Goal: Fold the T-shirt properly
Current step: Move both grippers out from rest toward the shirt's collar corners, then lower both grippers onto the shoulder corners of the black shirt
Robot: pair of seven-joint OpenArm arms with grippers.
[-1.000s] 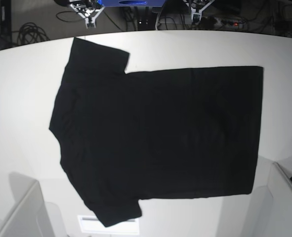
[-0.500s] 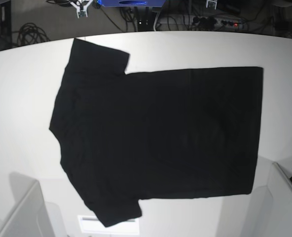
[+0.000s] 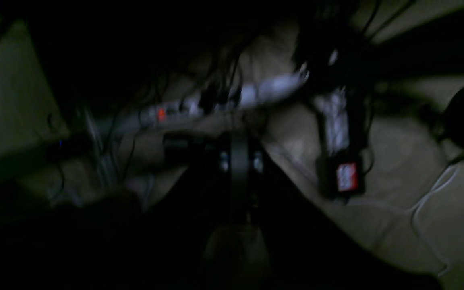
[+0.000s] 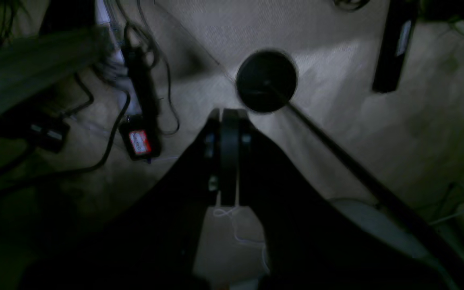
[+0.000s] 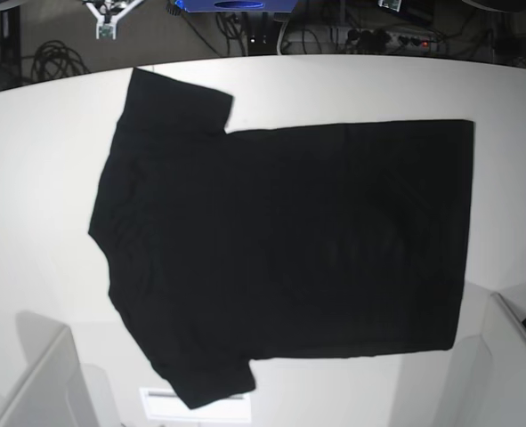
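Observation:
Next, I move my right gripper to the black T-shirt's near sleeve and close it on the sleeve's shoulder-side corner [image 5: 141, 86], near the table's edge closest to me.
The black T-shirt [image 5: 280, 240] lies spread flat, plain side up, on the white table [image 5: 40, 178], with its sleeves at the left and its hem at the right. It does not show in either wrist view. My right gripper [image 4: 228, 117] is shut and empty, hanging over the floor beyond the table's far edge; it also shows in the base view [image 5: 105, 18] at the top left. My left gripper [image 3: 238, 139] is shut and empty too, over floor cables. In the base view only a bit of the left gripper [image 5: 389, 5] shows at the top edge.
Cables and a power strip [image 3: 216, 102] lie on the floor behind the table. A round black base [image 4: 266, 80] stands on the floor. Grey box walls stand at the front left [image 5: 40, 382] and front right [image 5: 503, 356]. A white label [image 5: 160, 402] sits at the front edge.
Both grippers have drawn back toward the top edge of the base view; the right one has also moved left. The T-shirt has not moved.

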